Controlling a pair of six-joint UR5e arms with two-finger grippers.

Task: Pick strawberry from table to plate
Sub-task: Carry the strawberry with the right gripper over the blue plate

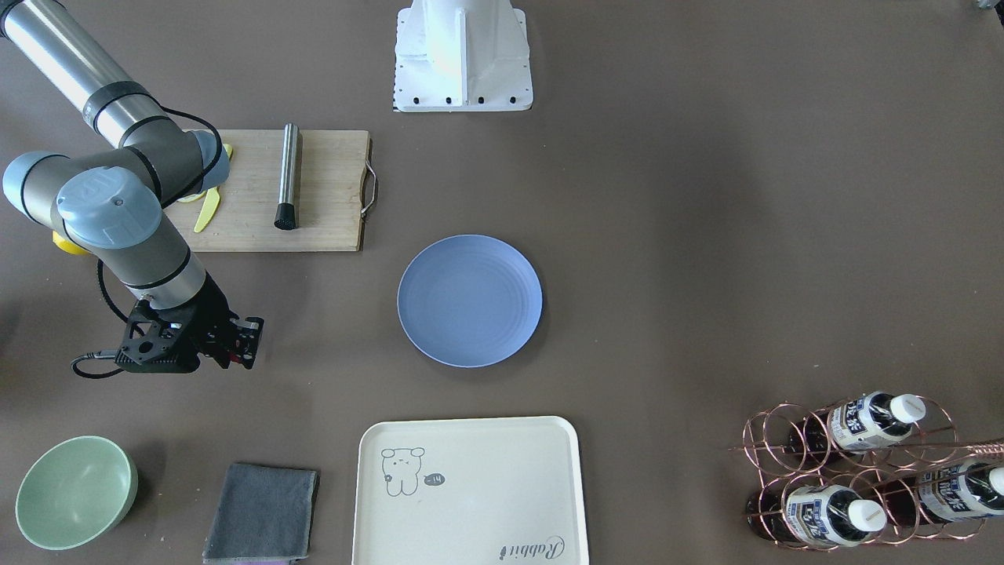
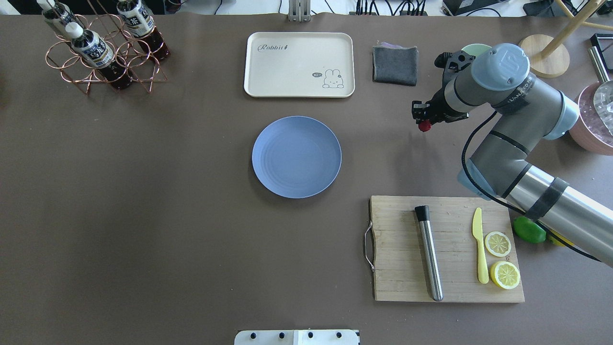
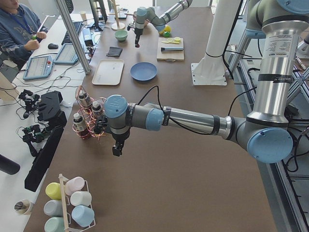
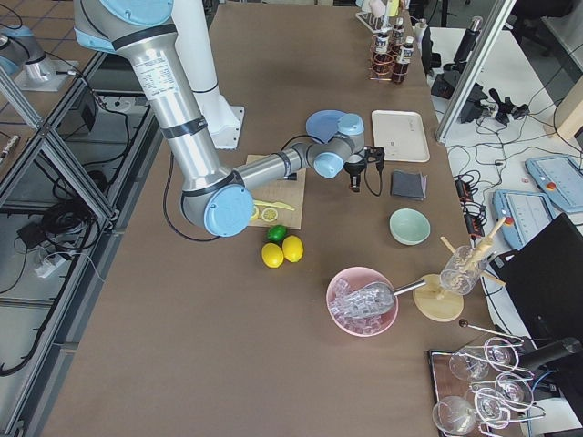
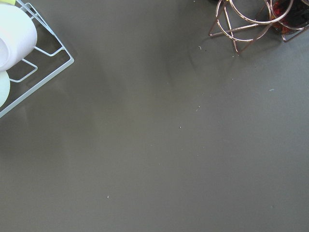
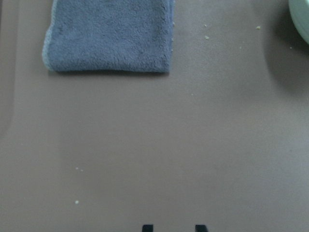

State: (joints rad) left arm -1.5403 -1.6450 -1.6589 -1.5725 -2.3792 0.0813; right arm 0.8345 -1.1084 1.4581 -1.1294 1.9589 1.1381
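Note:
I need to let go of the strawberry in the middle of the blue plate [image 1: 465, 304] with my right gripper.
The dark-red strawberry [image 2: 424, 126] sits at the tips of my right gripper [image 2: 423, 120], which is shut on it above the table [image 2: 167, 215], right of the blue plate [image 2: 296, 156]. The front view shows this gripper [image 1: 238, 351] left of the plate [image 1: 469, 300]. In the right wrist view only two dark fingertips [image 6: 147, 227] show at the bottom edge, and the berry is hidden. The left gripper [image 3: 117, 150] hangs over bare table near the bottle rack; I cannot tell whether it is open or shut.
A wooden cutting board [image 2: 407, 268] holds a metal muddler [image 2: 429, 254], a yellow knife [image 2: 480, 251] and lemon slices [image 2: 498, 243]. A lime [image 2: 529, 230] lies beside it. A cream tray [image 2: 299, 64], grey cloth [image 2: 395, 65], green bowl [image 1: 76, 490] and bottle rack [image 2: 103, 48] line the far side.

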